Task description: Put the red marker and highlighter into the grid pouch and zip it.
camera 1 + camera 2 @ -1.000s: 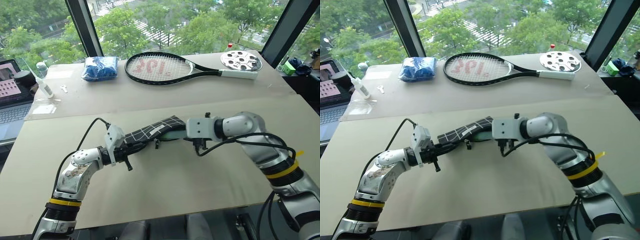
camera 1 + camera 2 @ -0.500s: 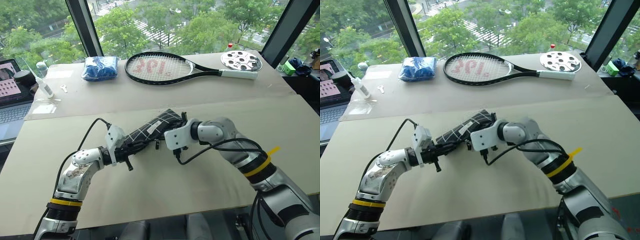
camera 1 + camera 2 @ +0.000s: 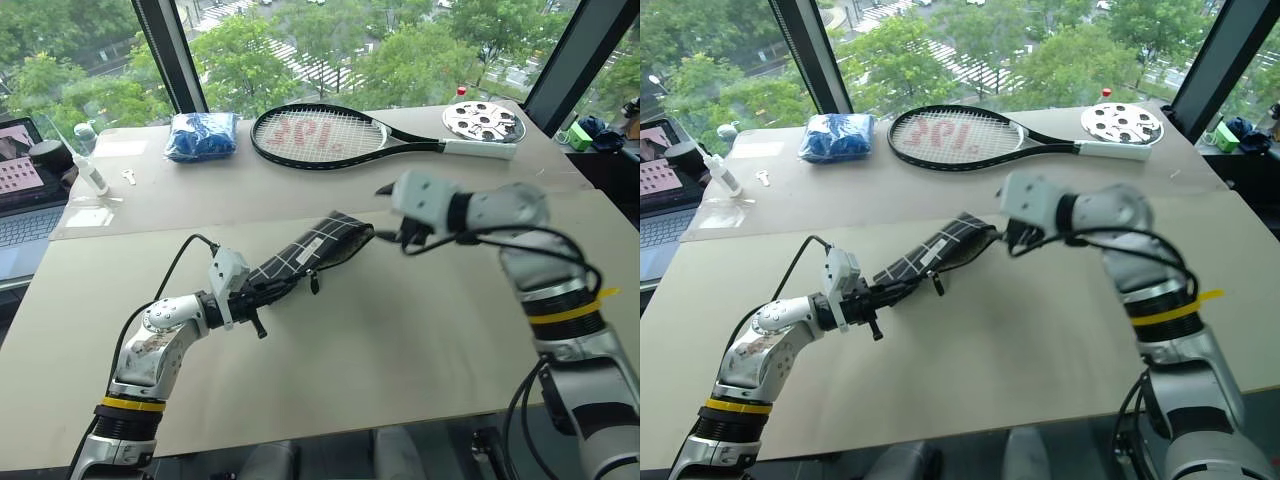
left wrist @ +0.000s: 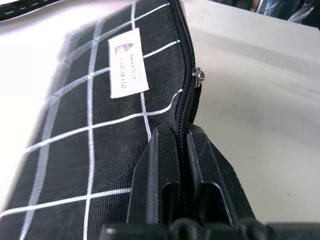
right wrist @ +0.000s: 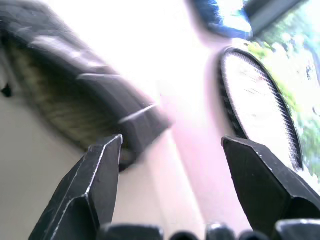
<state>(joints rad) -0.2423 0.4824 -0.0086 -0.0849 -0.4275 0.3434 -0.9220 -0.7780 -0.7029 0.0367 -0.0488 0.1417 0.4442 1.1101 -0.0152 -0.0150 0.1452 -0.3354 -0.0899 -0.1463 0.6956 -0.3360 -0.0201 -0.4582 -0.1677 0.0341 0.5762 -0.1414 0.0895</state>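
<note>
The grid pouch's opening gapes and its zipper pull hangs near the left gripper, so the robot's right gripper, open and empty by the pouch's far end, will next move in and grab the zipper pull [image 3: 315, 284].
The grid pouch [image 3: 310, 255], black with thin white lines and a white label [image 4: 127, 62], slants up off the table from near left to far right. My left gripper [image 3: 262, 295] is shut on its near end, the fingers [image 4: 160, 165] pinching the fabric along the zipper, with the zipper pull [image 4: 198, 75] a little beyond them. My right gripper [image 3: 385, 212] hangs open just past the pouch's far end, above the table, with nothing between its fingers [image 5: 100, 170]. The red marker and the highlighter are out of view.
On the far half of the table lie a tennis racket [image 3: 330, 135], a blue bundle [image 3: 200, 135] and a white perforated disc [image 3: 482, 120]. A laptop [image 3: 20, 200] and a small bottle [image 3: 90, 175] sit at the far left. The table's front edge [image 3: 330, 430] is close.
My right gripper has left the pouch's far end, opened wide, and risen to the right. The left gripper and the pouch's near end have stayed put.
</note>
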